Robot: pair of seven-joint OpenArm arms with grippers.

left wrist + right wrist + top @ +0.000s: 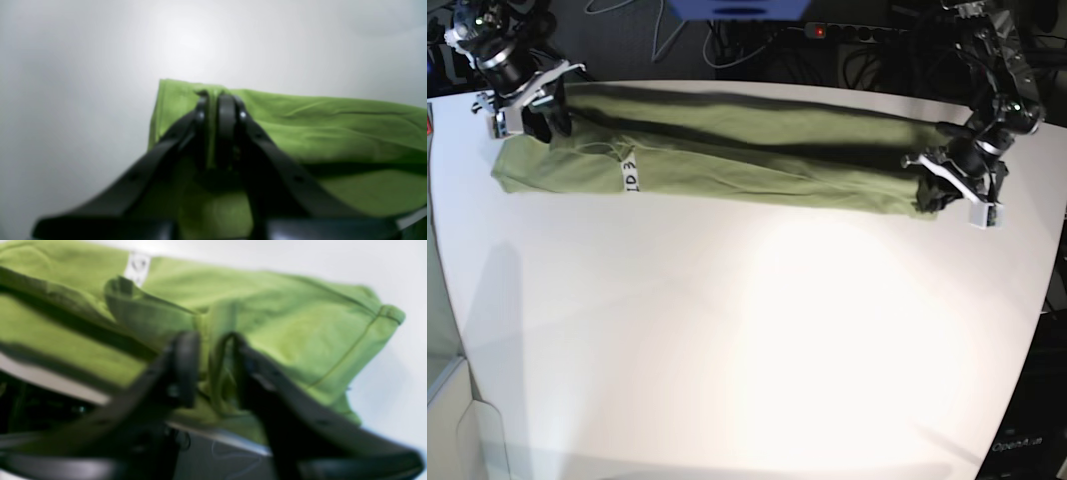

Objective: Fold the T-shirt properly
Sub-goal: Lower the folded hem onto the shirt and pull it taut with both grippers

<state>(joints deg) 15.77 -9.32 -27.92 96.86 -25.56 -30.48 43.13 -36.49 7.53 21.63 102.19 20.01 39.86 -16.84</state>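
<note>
The robot's left gripper is pinching a raised fold in from the T-shirt's end and bunching the cloth, so it should open and take the T-shirt's end edge (154,120).
The olive-green T-shirt (747,160) lies as a long narrow band across the far side of the white table (747,350). At the band's right end in the base view, my left gripper (939,190) is down on the cloth. The left wrist view has its fingers (213,100) pressed together on a raised fold of the T-shirt (333,133). My right gripper (532,125) is at the band's left end. In the blurred right wrist view its fingers (211,350) stand apart, with a ridge of the T-shirt (300,323) in the gap. A white label (138,265) shows on the cloth.
The table's far edge runs just behind the shirt, with dark cables and a power strip (837,32) beyond it. The table's right edge (1042,300) curves in near my left arm. Bare white tabletop fills the near half.
</note>
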